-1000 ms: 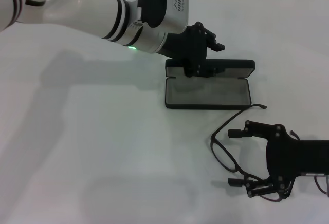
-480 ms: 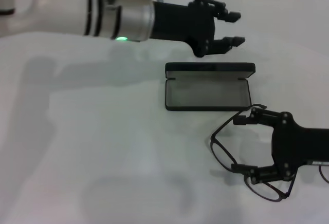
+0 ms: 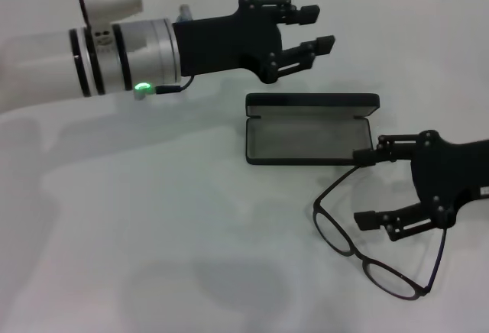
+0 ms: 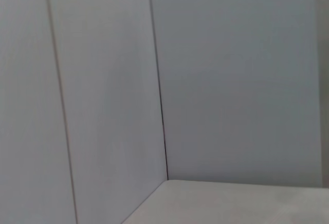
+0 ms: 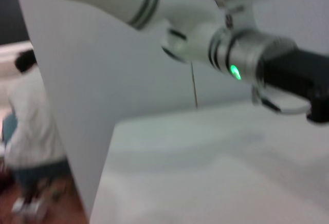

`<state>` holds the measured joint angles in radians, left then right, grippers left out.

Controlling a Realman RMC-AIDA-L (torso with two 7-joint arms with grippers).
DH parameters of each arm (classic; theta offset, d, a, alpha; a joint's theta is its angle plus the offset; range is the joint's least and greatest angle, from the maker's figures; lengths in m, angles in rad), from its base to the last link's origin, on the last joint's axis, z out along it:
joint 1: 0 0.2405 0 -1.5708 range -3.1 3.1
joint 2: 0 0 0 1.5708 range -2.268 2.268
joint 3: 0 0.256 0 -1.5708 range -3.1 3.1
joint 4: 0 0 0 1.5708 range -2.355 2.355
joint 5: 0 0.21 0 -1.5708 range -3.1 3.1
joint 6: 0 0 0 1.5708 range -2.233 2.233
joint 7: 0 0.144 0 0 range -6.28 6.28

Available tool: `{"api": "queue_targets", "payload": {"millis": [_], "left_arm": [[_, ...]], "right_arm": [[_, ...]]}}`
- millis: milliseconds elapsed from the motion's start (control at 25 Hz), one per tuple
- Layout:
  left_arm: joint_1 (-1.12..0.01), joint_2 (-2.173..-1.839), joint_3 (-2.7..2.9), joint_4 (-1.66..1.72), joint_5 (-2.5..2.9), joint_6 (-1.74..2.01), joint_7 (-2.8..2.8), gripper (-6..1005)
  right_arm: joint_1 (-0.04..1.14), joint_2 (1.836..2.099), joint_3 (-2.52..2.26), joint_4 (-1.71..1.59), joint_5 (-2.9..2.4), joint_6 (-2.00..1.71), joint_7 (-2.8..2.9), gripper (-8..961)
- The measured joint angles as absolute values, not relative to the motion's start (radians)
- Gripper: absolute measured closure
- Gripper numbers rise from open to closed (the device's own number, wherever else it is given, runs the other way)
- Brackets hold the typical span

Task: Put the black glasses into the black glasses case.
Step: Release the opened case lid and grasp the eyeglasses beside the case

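Observation:
Next, I close my right gripper on the bridge (image 3: 358, 255) between the two lenses of the black glasses.
The black glasses (image 3: 356, 254) lie unfolded on the white table, near the front right. The black glasses case (image 3: 307, 139) lies open behind them, grey lining up and its lid standing at the back. My right gripper (image 3: 361, 188) is open and hovers over the right side of the glasses. Its far fingertip is close to the tip of one temple arm and to the case's front right corner. It holds nothing. My left gripper (image 3: 321, 29) is open and empty, up in the air behind the case lid.
The white table (image 3: 153, 226) spreads to the left and front of the case. The right wrist view shows my left arm (image 5: 241, 54) with its green light, a grey wall panel and a person (image 5: 28, 126) beyond the table. The left wrist view shows wall and a strip of the table.
My left gripper has lifted off the case and drawn back to the left. My right gripper has moved from the near lens toward the case. The glasses and the case have not moved.

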<state>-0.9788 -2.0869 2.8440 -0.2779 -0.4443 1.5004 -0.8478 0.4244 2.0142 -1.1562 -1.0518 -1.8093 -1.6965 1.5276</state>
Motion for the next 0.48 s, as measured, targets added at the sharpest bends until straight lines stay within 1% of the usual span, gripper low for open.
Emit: {"api": "queue_targets", "payload": {"millis": [160, 360, 480], "left_arm": [[-0.935, -2.086, 2.844, -0.282, -0.477, 1.503, -0.867, 541], [-0.889, -2.086, 2.844, -0.277, -0.501, 1.519, -0.867, 540], [-0.863, -2.086, 2.844, -0.277, -0.502, 1.532, -0.866, 541]], "right_arm": [[0.442, 2.016, -1.222, -1.252, -1.904, -1.72, 1.708, 79], [0.541, 2.015, -1.24, -1.334, -2.0, -1.744, 1.979, 83], [0.597, 2.016, -1.328, -1.416, -2.102, -1.767, 2.096, 85]]}}
